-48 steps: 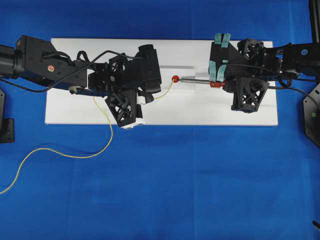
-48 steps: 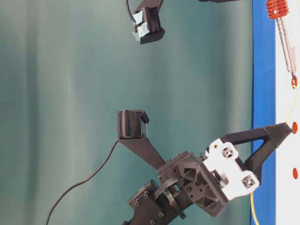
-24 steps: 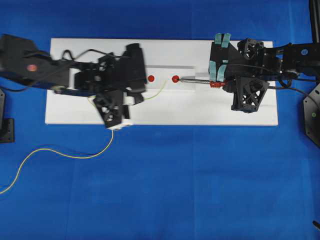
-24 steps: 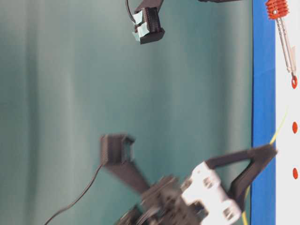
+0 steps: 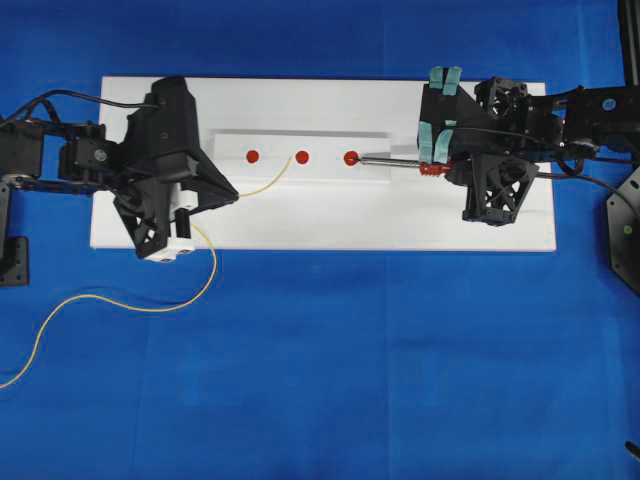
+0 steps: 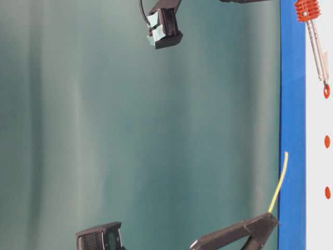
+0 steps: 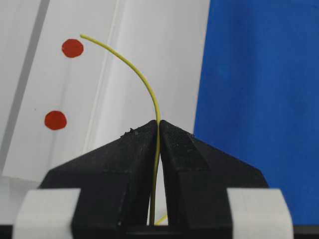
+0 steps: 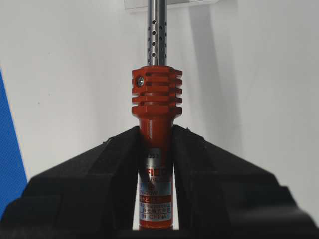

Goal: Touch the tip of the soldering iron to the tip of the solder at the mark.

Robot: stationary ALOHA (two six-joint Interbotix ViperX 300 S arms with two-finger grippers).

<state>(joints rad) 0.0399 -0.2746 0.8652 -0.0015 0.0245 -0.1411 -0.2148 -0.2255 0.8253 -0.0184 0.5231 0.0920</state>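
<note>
Next, my left gripper sets the yellow solder down and lets go of it on the blue cloth (image 5: 180, 375) in front of the white board.
The soldering iron (image 5: 400, 161) lies level over the white board (image 5: 330, 225), its tip on the rightmost red mark (image 5: 351, 157). My right gripper (image 5: 440, 167) is shut on its orange-red body (image 8: 156, 109). In the table-level view the iron's tip (image 6: 325, 85) meets that mark. My left gripper (image 5: 236, 197) sits at the board's left, shut on the thin yellow solder (image 5: 265, 183). The solder (image 7: 144, 82) curves out of the pinched jaws, and its free end hangs near the middle mark (image 5: 302, 156), lifted off the board (image 6: 279, 182) and well apart from the iron's tip.
A third red mark (image 5: 253, 155) is left of the middle one. The solder's loose tail (image 5: 130, 305) trails over the blue cloth toward the left edge. A black cord (image 5: 590, 182) runs off behind the right arm.
My left arm has pulled back to the left and raised the solder, taking its end away from the rightmost mark. The right arm and the iron have stayed still.
</note>
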